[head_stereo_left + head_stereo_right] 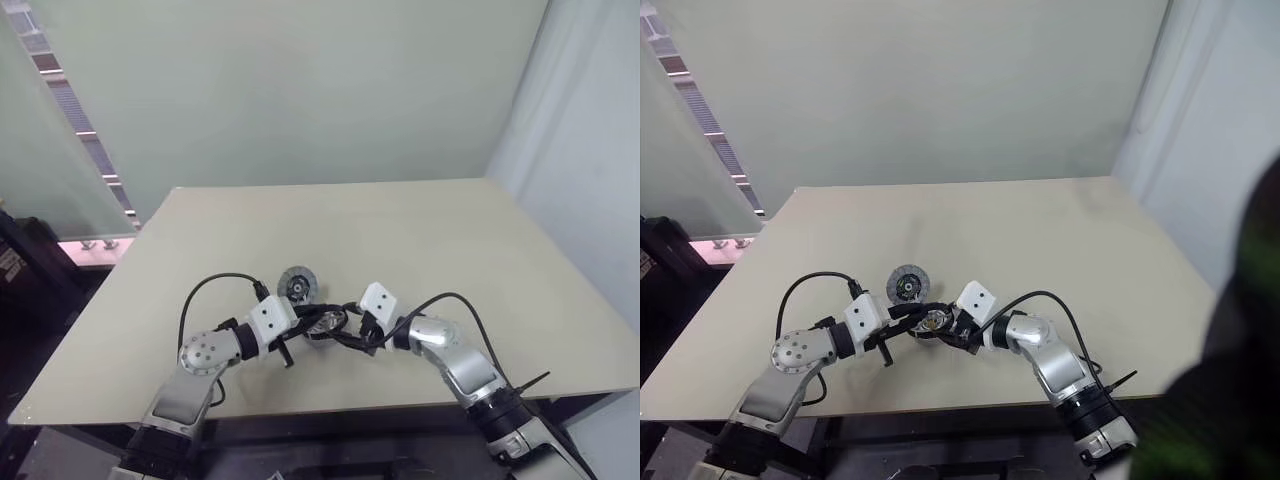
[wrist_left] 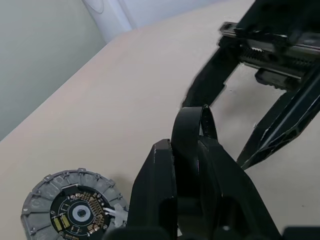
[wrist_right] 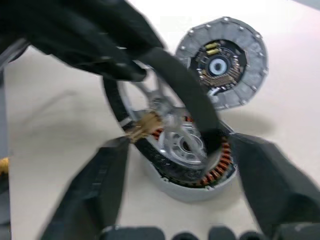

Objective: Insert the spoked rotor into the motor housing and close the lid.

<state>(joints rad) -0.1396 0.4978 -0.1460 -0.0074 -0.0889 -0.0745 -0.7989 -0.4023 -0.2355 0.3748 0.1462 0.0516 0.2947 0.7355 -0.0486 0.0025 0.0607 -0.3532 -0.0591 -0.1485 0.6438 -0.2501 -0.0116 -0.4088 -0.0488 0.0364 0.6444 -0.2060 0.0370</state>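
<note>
The spoked rotor hangs at a slant over the motor housing from the left gripper, so next the right gripper grabs the rotor's opposite rim [image 3: 213, 140] before lowering it in.
The spoked rotor [image 3: 186, 97], a dark ring with silver spokes, hangs tilted just over the motor housing [image 3: 215, 172], whose copper windings sit in a grey base on the table. My left gripper [image 2: 187, 145] is shut on the rotor's rim [image 2: 189, 122]. My right gripper [image 3: 179, 142] is open, with one finger standing on each side of the housing. In the left eye view both grippers meet at the table's near middle, left gripper [image 1: 305, 325] and right gripper [image 1: 345, 325]. The lid [image 1: 297, 285], a grey disc with a dark centre, stands tilted on its edge just behind them.
The beige table [image 1: 450, 260] stretches bare behind and to both sides of the parts. Black cables loop from both wrists over the near table. A pale wall stands behind the table's far edge.
</note>
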